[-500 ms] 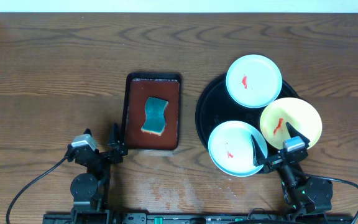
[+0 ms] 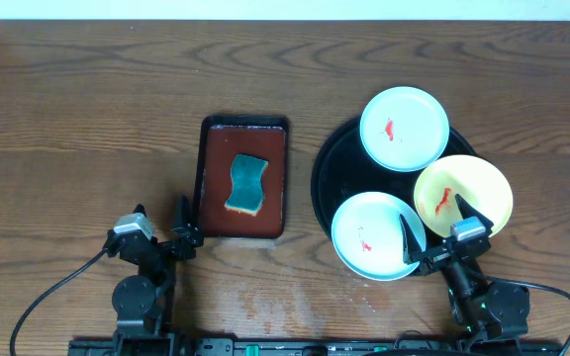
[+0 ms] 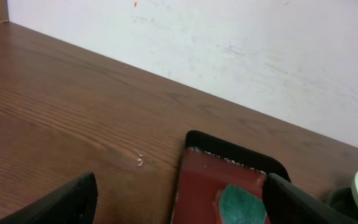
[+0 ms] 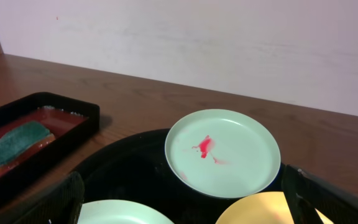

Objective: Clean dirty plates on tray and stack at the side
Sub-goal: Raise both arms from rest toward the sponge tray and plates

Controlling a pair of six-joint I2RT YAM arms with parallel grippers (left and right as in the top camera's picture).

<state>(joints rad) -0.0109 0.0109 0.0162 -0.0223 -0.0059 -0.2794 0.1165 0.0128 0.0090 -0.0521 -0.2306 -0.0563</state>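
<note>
Next, my right gripper grabs the rim of the front white plate (image 2: 425, 234), on the side facing the pale yellow plate.
Three plates lie on the round black tray (image 2: 330, 173) at the right. A white plate (image 2: 404, 129) with a red smear lies at the back, also in the right wrist view (image 4: 222, 152). A pale yellow plate (image 2: 463, 195) with a red smear lies at the right (image 4: 269, 211). A second white plate (image 2: 376, 234) with a small smear lies at the front (image 4: 126, 214). My right gripper (image 2: 435, 235) is open and empty at the tray's near edge (image 4: 185, 205). My left gripper (image 2: 159, 220) is open and empty, left of the reddish-brown tray (image 3: 179, 202).
A rectangular reddish-brown tray (image 2: 216, 188) with a black rim holds a teal sponge (image 2: 246, 183) in the middle of the table; both show in the left wrist view, tray (image 3: 197, 186) and sponge (image 3: 241, 205). A white wall runs behind the table.
</note>
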